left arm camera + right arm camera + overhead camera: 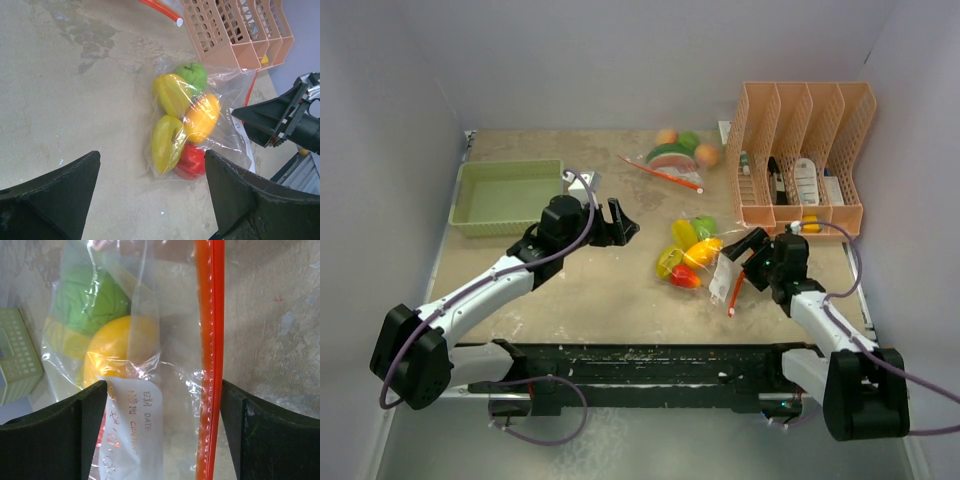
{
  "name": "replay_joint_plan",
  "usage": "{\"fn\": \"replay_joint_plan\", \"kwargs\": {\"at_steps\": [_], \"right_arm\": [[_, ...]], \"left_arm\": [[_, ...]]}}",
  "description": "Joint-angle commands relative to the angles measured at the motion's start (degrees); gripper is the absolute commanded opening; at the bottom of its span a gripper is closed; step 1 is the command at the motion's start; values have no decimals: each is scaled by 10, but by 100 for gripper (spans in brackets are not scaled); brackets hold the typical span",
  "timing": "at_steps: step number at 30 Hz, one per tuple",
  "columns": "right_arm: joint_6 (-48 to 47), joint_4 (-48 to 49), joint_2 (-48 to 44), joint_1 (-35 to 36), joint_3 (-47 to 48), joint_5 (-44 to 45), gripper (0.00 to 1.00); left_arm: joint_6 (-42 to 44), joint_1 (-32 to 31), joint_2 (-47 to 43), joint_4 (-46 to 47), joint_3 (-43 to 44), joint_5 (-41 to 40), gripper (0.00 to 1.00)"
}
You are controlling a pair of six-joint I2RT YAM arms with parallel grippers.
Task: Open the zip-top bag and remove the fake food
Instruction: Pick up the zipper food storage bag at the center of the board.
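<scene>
The clear zip-top bag lies in the middle of the table, and my left gripper needs to next grab the zip's near end (731,311), toward the black front bar.
A clear zip-top bag (715,262) lies mid-table with its orange-red zip strip (734,292) toward the right arm. Inside it is fake food (687,252): yellow, green, orange and red pieces. My right gripper (748,256) is open. In the right wrist view its jaws (162,405) straddle the bag's white label (135,430) and the zip strip (209,365), not closed on them. My left gripper (623,226) is open and empty, left of the bag. In the left wrist view (152,167) the bagged food (185,125) lies just beyond the fingertips.
A second bag of fake food (676,157) with a red zip lies at the back. A peach file organiser (800,150) holding bottles stands at the back right. A green tray (505,196) sits at the left. The table's black front rail (640,365) runs between the arm bases.
</scene>
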Motion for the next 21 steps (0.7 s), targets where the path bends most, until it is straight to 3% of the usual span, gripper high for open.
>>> {"fn": "replay_joint_plan", "kwargs": {"at_steps": [1, 4, 9, 14, 18, 21], "right_arm": [[4, 102, 29, -4, -21, -45, 88], [-11, 108, 21, -4, -18, -52, 77], [-44, 74, -29, -4, 5, -54, 41], [-56, 43, -77, -4, 44, -49, 14], [-39, 35, -110, -3, 65, -72, 1], [-35, 14, -128, -3, 95, -81, 0]], "left_arm": [[8, -3, -15, 22, 6, -1, 88], [6, -3, -12, 24, 6, 2, 88], [4, -9, -10, 31, 8, 0, 88], [31, -63, 1, 39, 22, -37, 89], [72, -128, 20, 43, 42, -87, 92], [113, -174, 29, 56, 51, -111, 98]]}}
